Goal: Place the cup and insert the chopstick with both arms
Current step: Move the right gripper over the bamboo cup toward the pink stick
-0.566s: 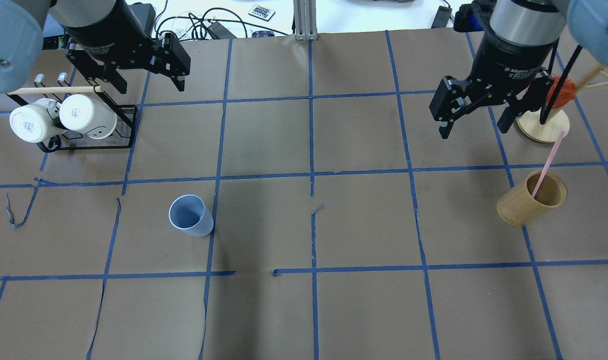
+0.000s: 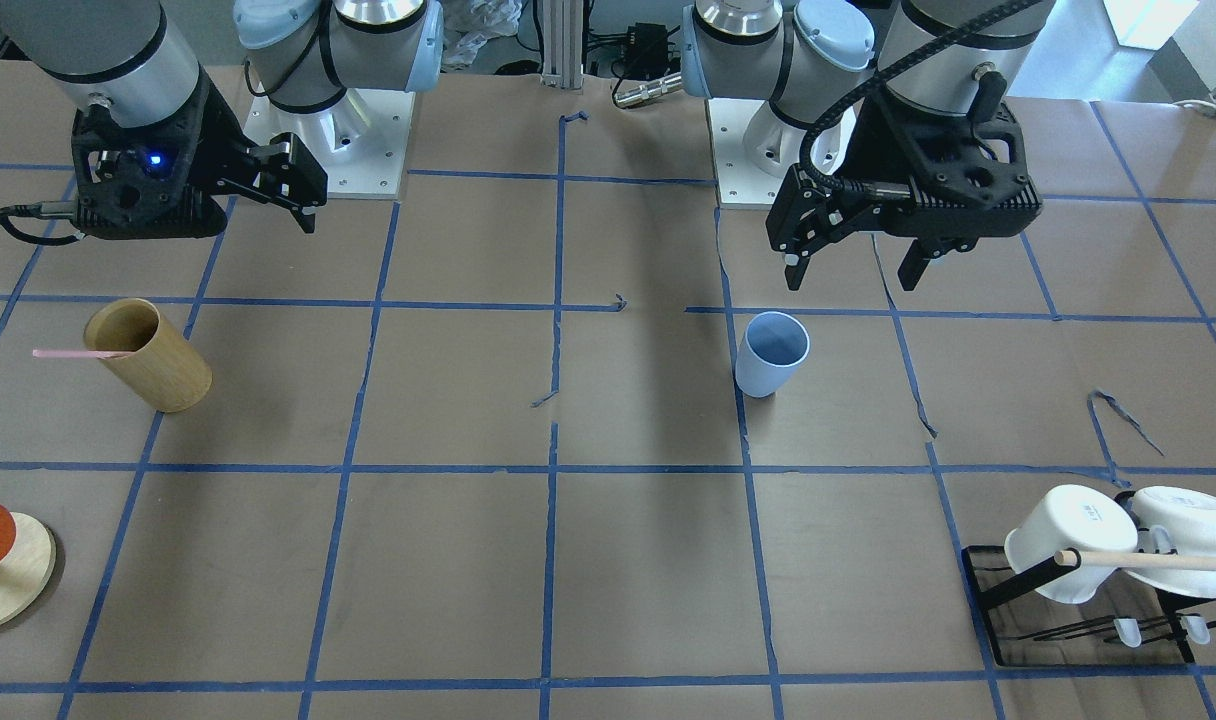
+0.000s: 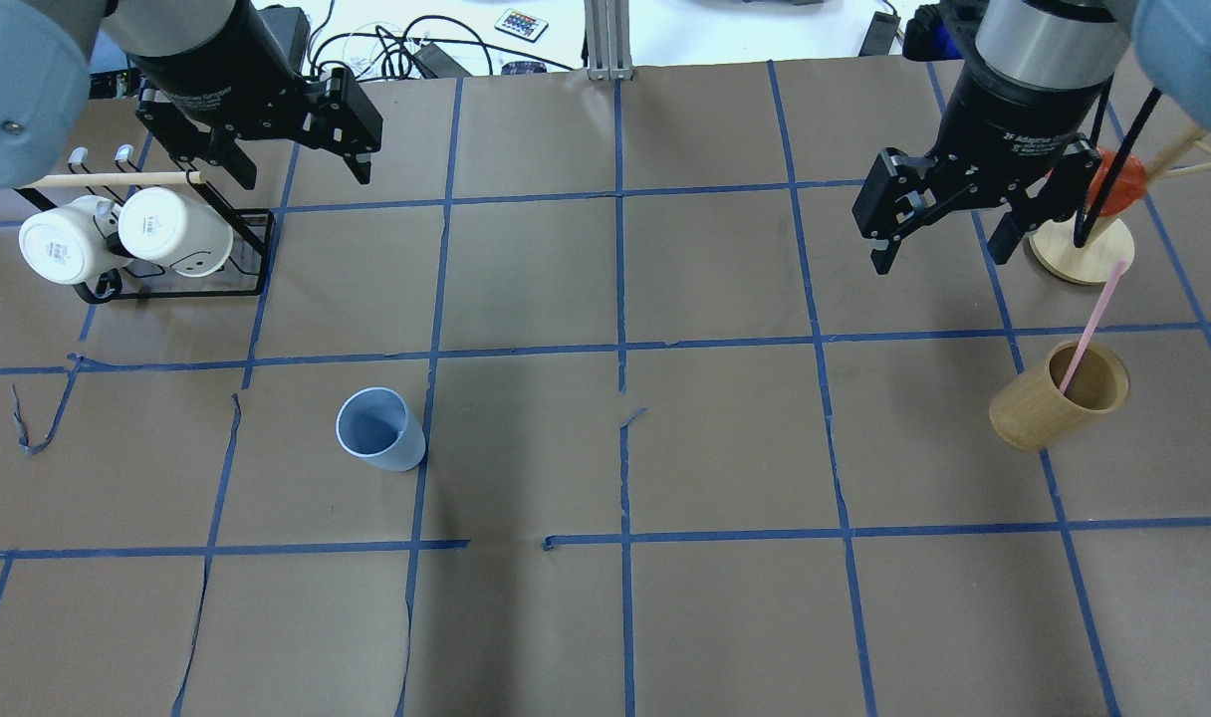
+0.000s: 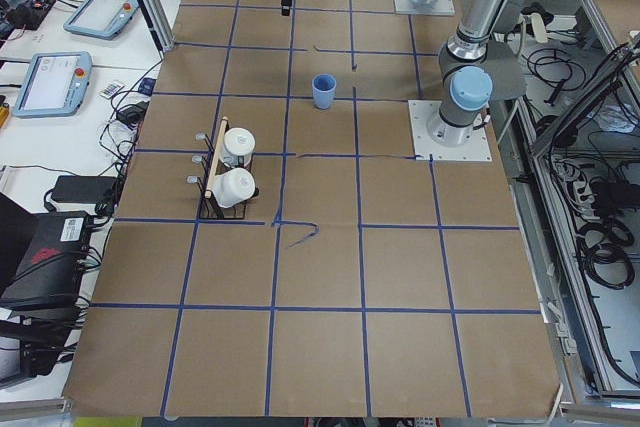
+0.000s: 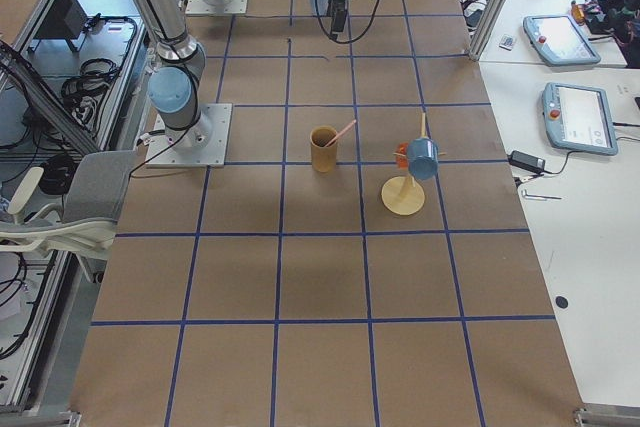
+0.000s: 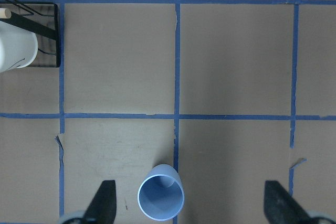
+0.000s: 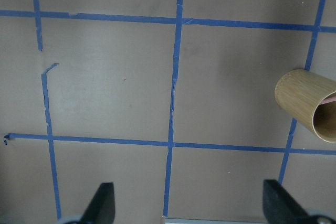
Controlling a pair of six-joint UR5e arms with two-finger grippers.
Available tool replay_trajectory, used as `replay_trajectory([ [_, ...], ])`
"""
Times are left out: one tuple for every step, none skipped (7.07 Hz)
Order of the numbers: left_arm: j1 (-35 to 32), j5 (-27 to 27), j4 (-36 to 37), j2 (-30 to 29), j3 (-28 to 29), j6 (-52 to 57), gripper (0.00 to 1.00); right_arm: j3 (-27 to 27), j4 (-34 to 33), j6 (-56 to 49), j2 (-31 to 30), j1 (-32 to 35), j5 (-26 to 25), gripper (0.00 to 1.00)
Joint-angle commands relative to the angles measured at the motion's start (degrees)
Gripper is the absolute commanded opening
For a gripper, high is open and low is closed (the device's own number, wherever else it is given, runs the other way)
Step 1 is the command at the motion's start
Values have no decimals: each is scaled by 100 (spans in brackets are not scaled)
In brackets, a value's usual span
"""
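My right gripper will close around the pink chopstick's loose end [image 2: 46,353], which sticks out beyond the opening of the bamboo cup.
The light blue cup [image 3: 379,428] stands upright on the brown paper, left of the middle; it also shows in the front view [image 2: 771,352] and the left wrist view [image 6: 160,199]. My left gripper [image 3: 302,171] is open and empty, high above the table and behind the cup, by the mug rack. The pink chopstick [image 3: 1093,324] leans out of a tan bamboo cup [image 3: 1054,398] at the right. My right gripper [image 3: 942,259] is open and empty, up and to the left of the bamboo cup [image 7: 307,103].
A black rack [image 3: 252,254] with two white mugs [image 3: 172,231] and a wooden rod [image 3: 108,179] stands at the back left. A round wooden stand [image 3: 1081,251] with an orange item stands at the back right. Blue tape lines grid the paper.
Both grippers have shifted only very slightly. The cup, the chopstick and the bamboo cup have not moved.
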Motion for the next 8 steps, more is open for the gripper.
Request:
replay_trajectory([
  [-3,-14,-9,-15,2,0,100,-10,-3,4,-19,0,11,100],
  [-3,12,-9,10,-7,0,100,-10,-3,4,-10,0,11,100],
  [-3,-5,0,-24,19,0,100,-10,-3,4,-10,0,11,100],
  [-3,-14,-9,-25,20,0,100,-1,-3,4,7,0,11,100],
  [-3,-14,-9,-33,28,0,100,7,-12,48,16,0,-6,100],
  [-3,3,-9,-16,-6,0,100,16,-46,57,16,0,-50,100],
  [-3,-5,-9,2,-7,0,100,34,-55,5,42,0,-85,100],
  [-12,-14,-9,2,-24,0,100,95,-125,13,69,0,-94,100],
])
